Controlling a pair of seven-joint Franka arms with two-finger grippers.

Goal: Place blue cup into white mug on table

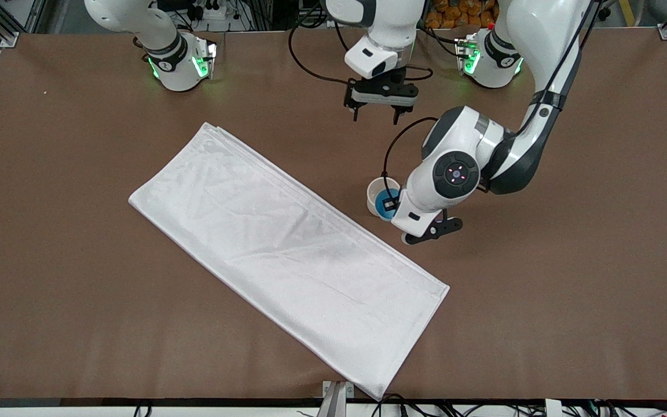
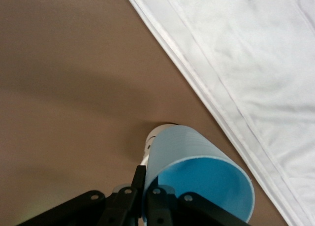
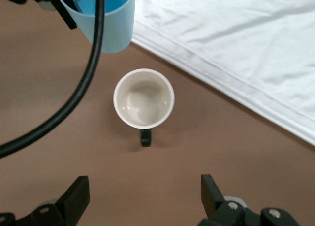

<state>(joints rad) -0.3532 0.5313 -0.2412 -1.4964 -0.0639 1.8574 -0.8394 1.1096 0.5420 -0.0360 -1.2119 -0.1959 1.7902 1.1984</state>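
I will use my left gripper to release the blue cup, now tilted just above the mug, inside the white mug (image 1: 381,191) (image 2: 176,180) next to the long edge of the folded cloth.
The blue cup (image 1: 385,207) hangs tilted in my left gripper (image 1: 390,204), which is shut on its wall, one finger inside and one outside. It is just above the white mug (image 1: 374,191), which stands upright on the brown table (image 1: 542,289). In the left wrist view the cup (image 2: 197,172) hides most of the mug (image 2: 150,139), with the left gripper (image 2: 146,179) at its rim. In the right wrist view the cup (image 3: 112,24) is off to one side of the mug (image 3: 143,98), not in it. My right gripper (image 1: 375,114) (image 3: 142,196) is open and empty, over the table near the mug.
A long white folded cloth (image 1: 287,255) lies slantwise across the middle of the table, one long edge close to the mug; it also shows in both wrist views (image 2: 256,63) (image 3: 236,44). A black cable (image 3: 83,78) from the left arm hangs beside the mug.
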